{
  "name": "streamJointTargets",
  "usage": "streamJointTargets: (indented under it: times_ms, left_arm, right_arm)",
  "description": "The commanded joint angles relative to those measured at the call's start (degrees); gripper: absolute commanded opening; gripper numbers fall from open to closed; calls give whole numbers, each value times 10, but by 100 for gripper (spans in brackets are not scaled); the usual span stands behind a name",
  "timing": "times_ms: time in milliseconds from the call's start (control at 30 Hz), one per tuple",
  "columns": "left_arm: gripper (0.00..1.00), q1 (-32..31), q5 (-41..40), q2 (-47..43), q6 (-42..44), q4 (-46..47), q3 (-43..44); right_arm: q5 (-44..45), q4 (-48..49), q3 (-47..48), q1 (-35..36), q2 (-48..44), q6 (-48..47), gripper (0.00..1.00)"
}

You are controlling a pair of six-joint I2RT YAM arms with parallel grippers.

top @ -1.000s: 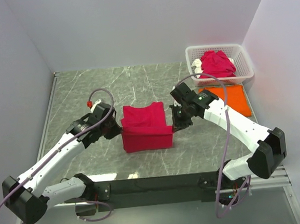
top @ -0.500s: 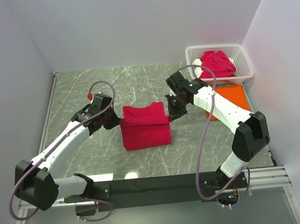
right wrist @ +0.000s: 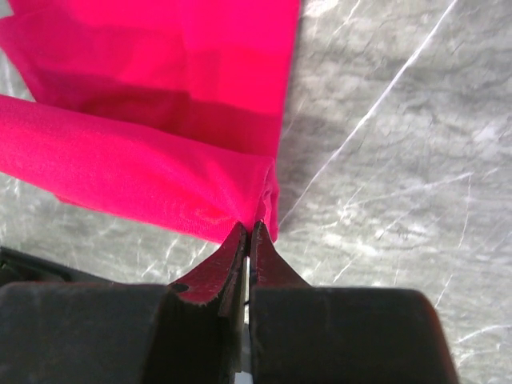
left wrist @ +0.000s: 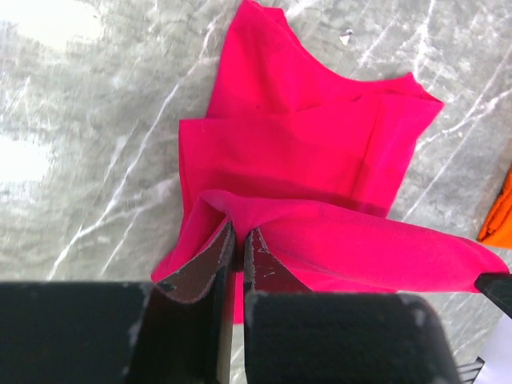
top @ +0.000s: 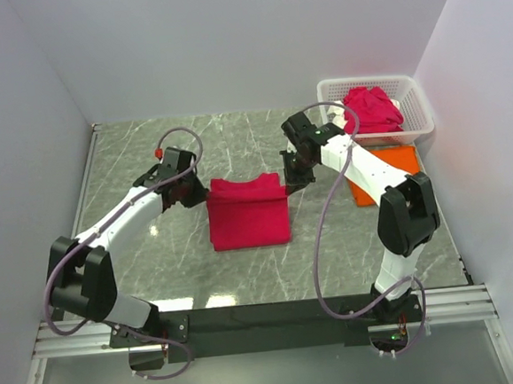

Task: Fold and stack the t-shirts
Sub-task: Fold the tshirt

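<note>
The lifted edge lies short of the collar, so I should set it down, then grab its corner (top: pixel 282 192) with my right gripper and pull it farther up.
A crimson-pink t-shirt (top: pixel 247 212) lies partly folded on the table's middle. My left gripper (top: pixel 201 195) is shut on its left far corner; in the left wrist view the jaws (left wrist: pixel 238 234) pinch a fold of the shirt (left wrist: pixel 320 160). My right gripper (top: pixel 288 182) is shut on the right far corner, with cloth (right wrist: pixel 144 120) pinched at its tips (right wrist: pixel 249 230). The edge between them hangs lifted over the lower layer. More crimson-pink shirts (top: pixel 370 109) are piled in the basket. A folded orange shirt (top: pixel 388 171) lies flat at the right.
The white lattice basket (top: pixel 417 108) stands at the back right corner, just behind the orange shirt. The grey marble tabletop (top: pixel 129 157) is bounded by white walls at the back and sides. The right arm's cable arcs over the table's right half.
Both grippers carried the held shirt edge away from the arm bases toward the far end, folding the near half over. The shirt now looks flatter and the arms reach farther.
</note>
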Motion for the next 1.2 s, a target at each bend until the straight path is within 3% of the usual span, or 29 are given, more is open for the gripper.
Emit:
streamJointTargets:
  times_ms: [0, 467, 533, 600, 733, 867, 967, 1033, 1100, 1133, 1167]
  left_arm:
    - [1, 23, -42, 23, 29, 12, 20]
    - [1, 35, -39, 115, 37, 66, 17]
    - [3, 35, -37, 117, 35, 73, 12]
    - [17, 35, -37, 113, 39, 74, 14]
    - [25, 35, -50, 67, 43, 89, 2]
    - [61, 30, -49, 6, 39, 96, -22]
    - [74, 8, -52, -46, 37, 108, -56]
    - [76, -15, -58, -72, 43, 115, -73]
    - [88, -37, -71, -83, 57, 131, -94]
    - [99, -39, -75, -85, 76, 141, -103]
    - [99, -38, -71, -86, 88, 153, -115]
  right_arm:
    - [54, -13, 24, -26, 20, -27, 0]
    - [62, 52, 11, -46, 99, -27, 0]
    - [63, 62, 10, -46, 105, -24, 4]
    - [70, 71, 5, -46, 98, -17, 8]
    - [77, 120, -15, -46, 55, -5, 20]
    - [77, 156, -61, -42, -7, 4, 40]
    - [66, 218, -120, -37, -73, 3, 40]
    - [30, 248, -143, -37, -94, -12, 40]
    - [9, 267, -176, -37, -119, -39, 40]
    - [-5, 287, -187, -37, -126, -52, 41]
    - [-9, 297, -206, -38, -132, -76, 45]
